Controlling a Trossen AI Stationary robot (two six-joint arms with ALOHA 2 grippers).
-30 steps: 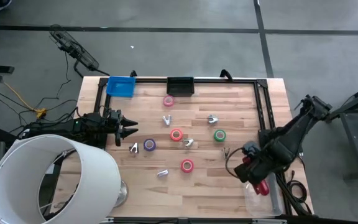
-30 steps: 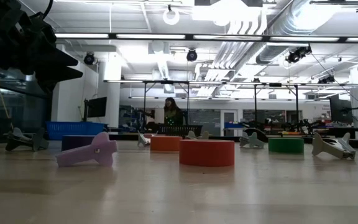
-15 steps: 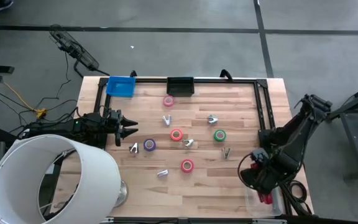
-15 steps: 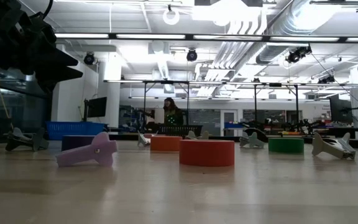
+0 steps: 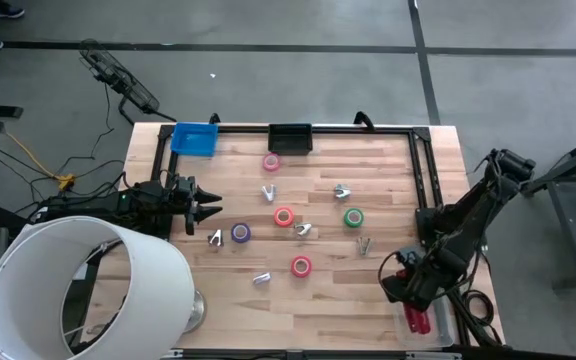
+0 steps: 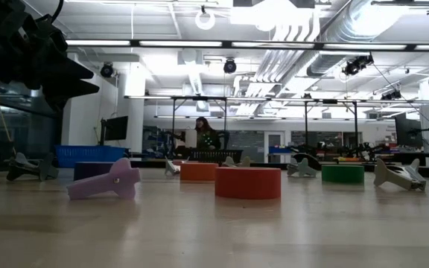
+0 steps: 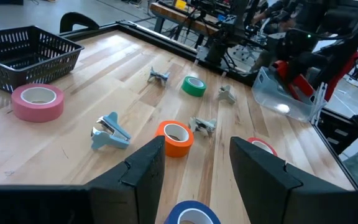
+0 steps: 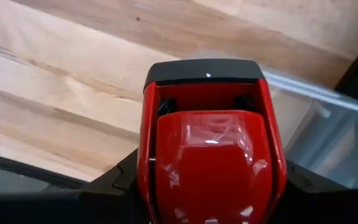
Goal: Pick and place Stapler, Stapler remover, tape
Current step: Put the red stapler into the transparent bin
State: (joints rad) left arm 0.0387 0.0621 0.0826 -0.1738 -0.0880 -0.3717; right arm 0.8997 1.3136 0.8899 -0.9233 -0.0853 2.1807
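Observation:
My right gripper needs to let go of the red stapler inside the clear bin (image 5: 411,310), along the side facing the tape rolls.
The glossy red stapler (image 5: 416,320) sits in my right gripper (image 5: 414,303), over the clear bin (image 5: 438,325) at the table's near right corner. It fills the right wrist view (image 8: 210,155). Tape rolls lie flat mid-table: pink (image 5: 271,162), orange (image 5: 284,216), green (image 5: 353,216), purple (image 5: 240,232), red (image 5: 301,266). Small silvery staple removers (image 5: 268,192) are scattered among them. My left gripper (image 5: 203,208) waits open at the table's left side, level, pointing at the rolls (image 7: 194,168). My right gripper pinches the stapler between its two fingers (image 8: 120,177), one on each long side. The stapler lies across the fingers, and its black-capped end (image 8: 204,71) juts out past them. It is lifted clear, with its free end (image 5: 415,325) over the clear bin.
A blue tray (image 5: 194,138) and a black basket (image 5: 290,138) stand at the far edge. A big white shade (image 5: 78,290) covers the near left corner. A black rail (image 5: 420,170) runs along the table's right side. A person stands far off in the room (image 6: 203,135).
My right gripper has carried the stapler toward the table's near edge, from beside the right rail to over the clear bin. The left arm and the rolls have kept still.

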